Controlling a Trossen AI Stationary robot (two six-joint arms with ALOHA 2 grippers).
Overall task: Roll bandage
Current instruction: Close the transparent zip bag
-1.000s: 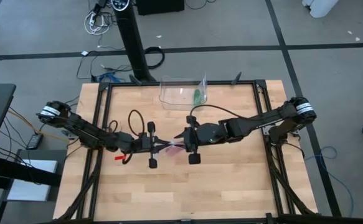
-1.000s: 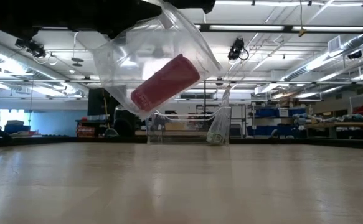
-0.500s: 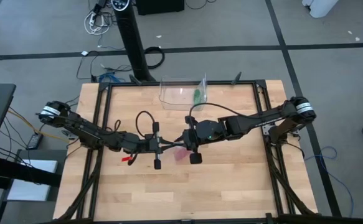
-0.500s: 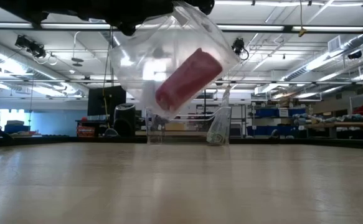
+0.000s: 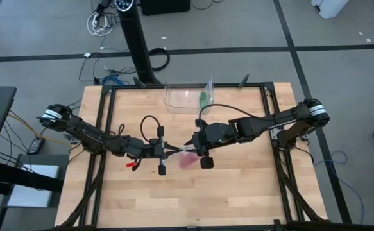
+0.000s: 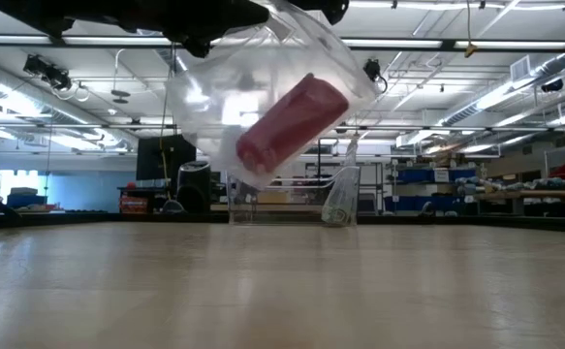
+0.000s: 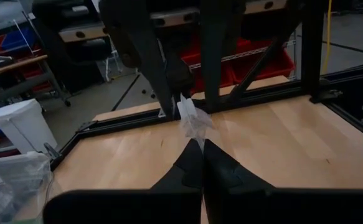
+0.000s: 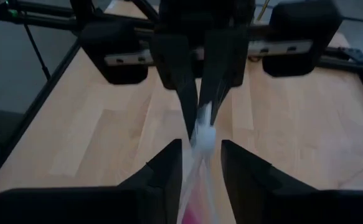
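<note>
The bag's white tab sits loose in my right fingers, so I should open them, line up and pinch the tab (image 8: 204, 129) beside my left gripper.
The bandage is a small pink roll (image 6: 292, 126) inside a clear plastic bag (image 6: 263, 78). The bag hangs well above the table's middle, and the roll lies slanted in it. From above, the roll (image 5: 188, 160) shows just nearer than the two grippers. My left gripper (image 5: 176, 152) comes from the left and my right gripper (image 5: 190, 145) from the right. Their tips almost meet at the bag's top, and the left is shut on the plastic, the right part open around it. My left gripper pinches a bunched bit of the bag's top edge (image 7: 192, 123) between its two shut fingertips, coming level from the table's left. The bag is clear of the table. My right gripper has the bag's plastic (image 8: 201, 138) between its two fingers, which stand a narrow gap apart, coming level from the table's right. The bag and the pink roll (image 8: 193, 211) hang below the fingers, clear of the table.
A clear open container (image 5: 188, 96) with a small green item (image 5: 203, 99) stands at the table's far edge; it also shows in the low view (image 6: 292, 199). Black frame rails (image 5: 103, 128) run along the left and right sides. Bare wood lies toward the near edge.
Both grippers have shifted a little toward the table's right edge, only the left holding the bag. My left gripper has turned about its wrist. The bag has swung up and to the right in the low view, and the roll now lies steeper and a little nearer.
</note>
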